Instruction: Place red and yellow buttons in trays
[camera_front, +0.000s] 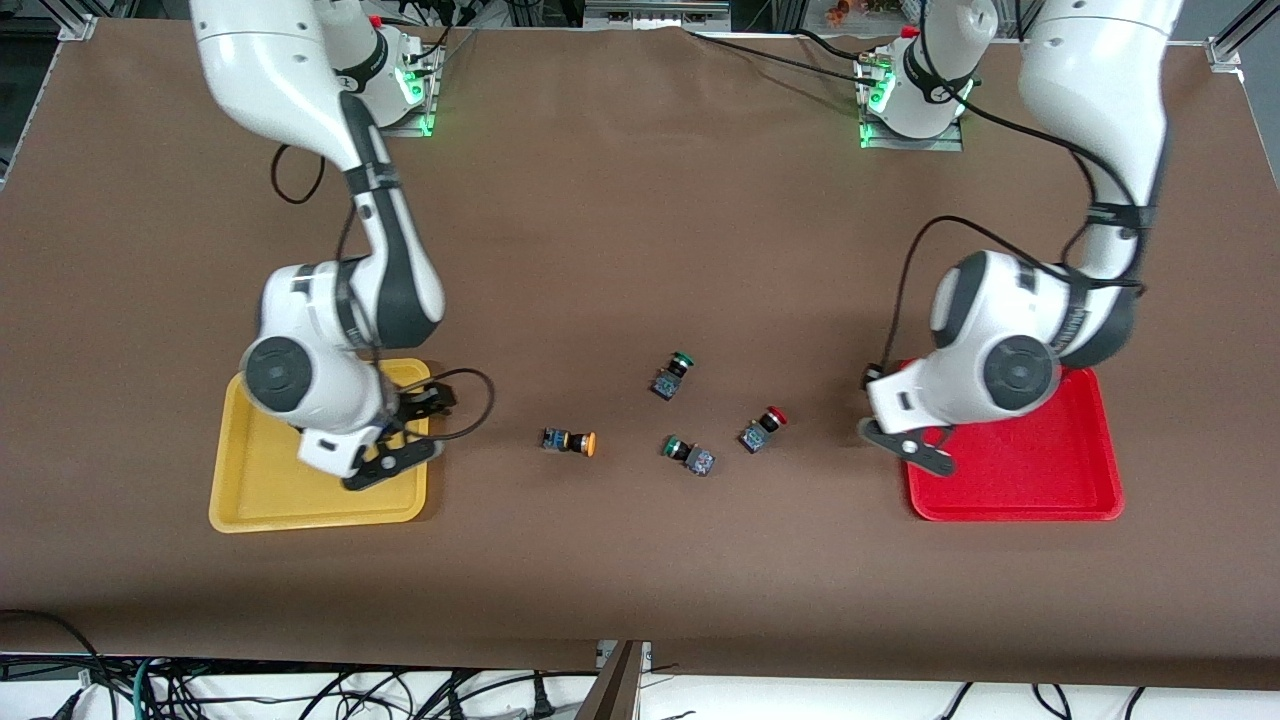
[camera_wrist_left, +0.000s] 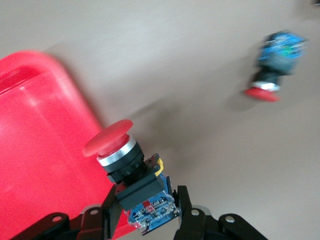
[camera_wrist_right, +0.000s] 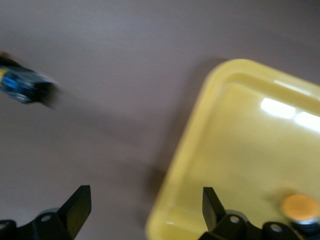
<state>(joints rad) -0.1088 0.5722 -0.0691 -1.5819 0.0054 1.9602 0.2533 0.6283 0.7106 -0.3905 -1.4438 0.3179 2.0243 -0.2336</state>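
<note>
The robot's left gripper should release the red button inside the red tray, near the edge (camera_front: 1074, 445) farthest from the yellow tray.
My left gripper (camera_wrist_left: 148, 212) is shut on the dark body of a red-capped button (camera_wrist_left: 116, 143), held over the rim of the red tray (camera_wrist_left: 35, 150) at its edge toward the table's middle. In the front view this gripper (camera_front: 892, 415) hides the held button. My right gripper (camera_wrist_right: 145, 205) is open and empty over the yellow tray's (camera_wrist_right: 250, 145) edge; a yellow-capped button (camera_wrist_right: 299, 207) lies in that tray. On the table between the trays lie a yellow button (camera_front: 570, 441) and a red button (camera_front: 762, 428), which also shows in the left wrist view (camera_wrist_left: 274, 67).
Two green-capped buttons (camera_front: 672, 374) (camera_front: 690, 455) lie on the brown table between the loose yellow and red ones. The yellow tray (camera_front: 260, 490) sits at the right arm's end, the red tray (camera_front: 1040, 470) at the left arm's end. The right gripper (camera_front: 410, 432) hangs over the yellow tray.
</note>
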